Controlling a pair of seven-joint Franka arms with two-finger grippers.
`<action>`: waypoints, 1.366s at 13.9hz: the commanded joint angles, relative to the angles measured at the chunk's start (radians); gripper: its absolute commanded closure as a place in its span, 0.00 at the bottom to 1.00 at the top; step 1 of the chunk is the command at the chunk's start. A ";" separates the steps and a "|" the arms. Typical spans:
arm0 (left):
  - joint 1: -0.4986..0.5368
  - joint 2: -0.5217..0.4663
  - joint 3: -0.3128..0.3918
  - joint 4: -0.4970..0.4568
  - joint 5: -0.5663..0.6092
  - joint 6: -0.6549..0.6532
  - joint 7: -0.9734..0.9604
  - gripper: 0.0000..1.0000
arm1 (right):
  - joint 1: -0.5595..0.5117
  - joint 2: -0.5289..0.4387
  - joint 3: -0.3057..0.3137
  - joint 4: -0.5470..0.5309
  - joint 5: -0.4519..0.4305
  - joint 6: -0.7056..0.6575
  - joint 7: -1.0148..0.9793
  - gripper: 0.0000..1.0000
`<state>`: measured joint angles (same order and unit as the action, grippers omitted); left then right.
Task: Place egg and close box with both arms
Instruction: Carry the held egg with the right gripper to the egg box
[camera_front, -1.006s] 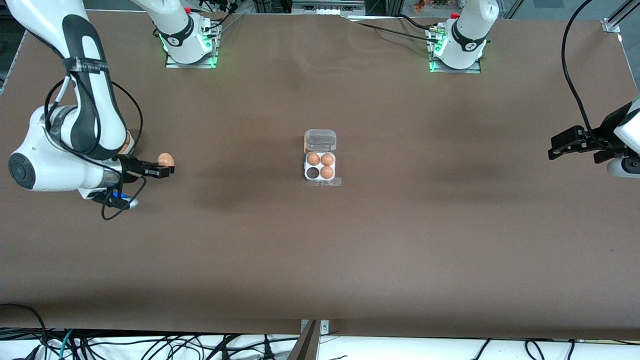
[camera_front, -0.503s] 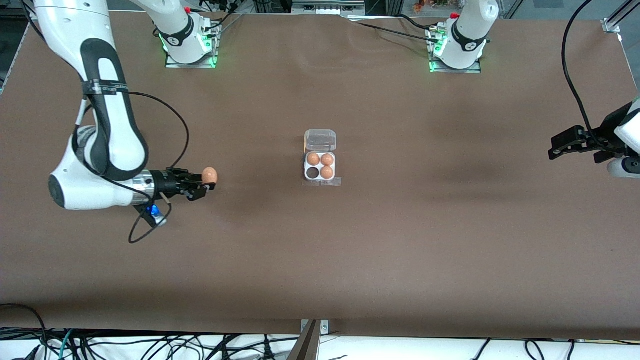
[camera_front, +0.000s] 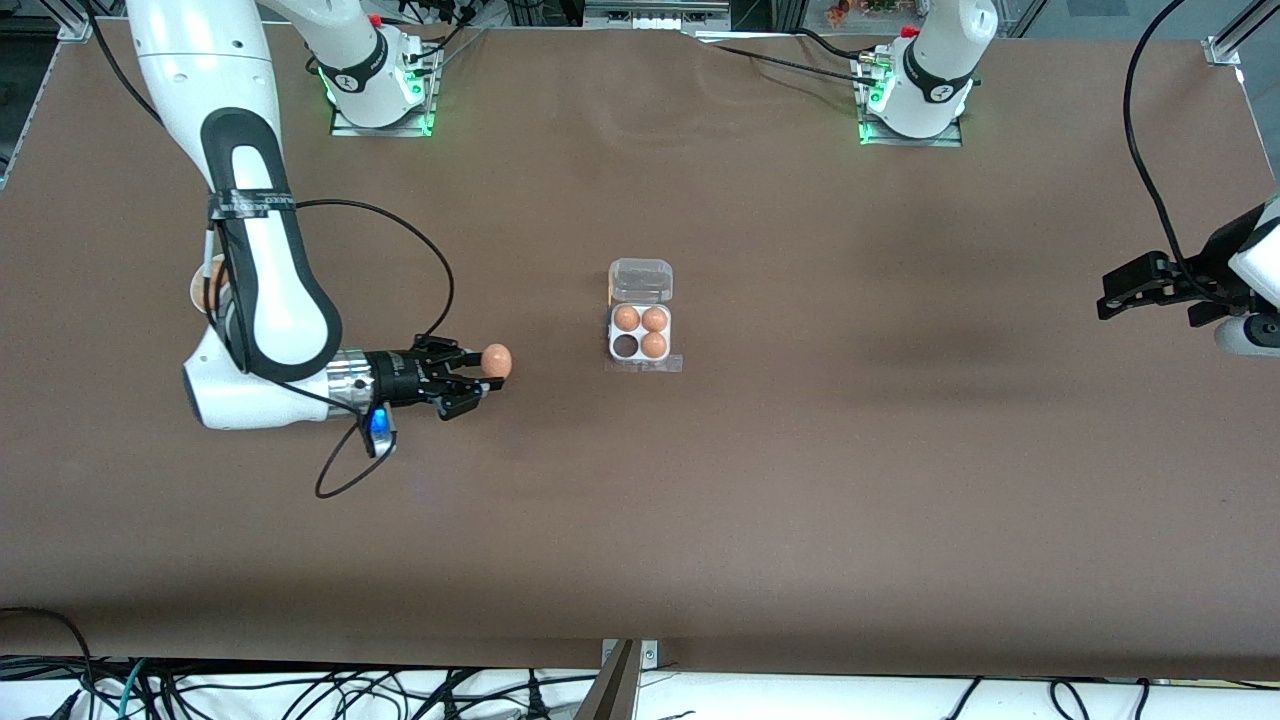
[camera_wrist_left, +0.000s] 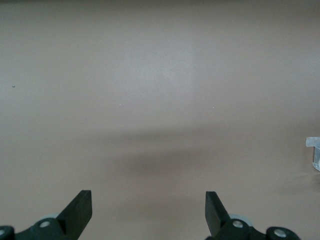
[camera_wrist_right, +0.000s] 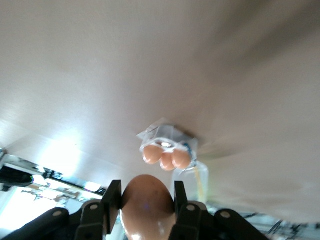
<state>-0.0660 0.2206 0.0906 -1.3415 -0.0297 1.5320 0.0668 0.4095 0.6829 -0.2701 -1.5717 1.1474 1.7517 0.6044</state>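
My right gripper will release the orange-brown egg in the empty cup of the white box (camera_front: 625, 346) (camera_wrist_right: 166, 145).
My right gripper (camera_front: 488, 370) is shut on an orange-brown egg (camera_front: 498, 359) and holds it above the table, toward the right arm's end from the box. In the right wrist view the egg (camera_wrist_right: 146, 205) sits between the two fingers (camera_wrist_right: 113, 199). The white box (camera_front: 640, 357) stands mid-table with its clear lid (camera_front: 641, 279) open. It holds three eggs, and one cup (camera_front: 626, 346) is empty. The box also shows in the right wrist view (camera_wrist_right: 151, 134). My left gripper (camera_front: 1103, 298) waits open and empty at the left arm's end of the table; it shows in the left wrist view (camera_wrist_left: 148, 207).
A round bowl's rim (camera_front: 196, 290) shows beside the right arm's forearm. A black cable (camera_front: 340, 480) loops from the right arm's wrist. A corner of the box's clear lid (camera_wrist_left: 313, 150) shows at the edge of the left wrist view.
My right arm has carried the egg across the table toward the box. The left arm has not moved.
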 joint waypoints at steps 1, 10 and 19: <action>0.000 -0.001 0.000 0.008 0.014 -0.007 -0.004 0.00 | 0.031 0.033 -0.006 0.027 0.078 0.011 0.086 0.63; 0.002 -0.001 0.001 0.007 0.016 -0.007 0.001 0.00 | 0.098 0.053 0.150 -0.028 0.175 0.301 0.170 0.63; 0.002 -0.001 0.001 0.007 0.016 -0.007 0.001 0.00 | 0.126 0.104 0.215 -0.050 0.219 0.321 0.150 0.63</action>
<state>-0.0652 0.2206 0.0923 -1.3415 -0.0297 1.5320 0.0668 0.5392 0.7763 -0.0666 -1.6185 1.3379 2.0644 0.7669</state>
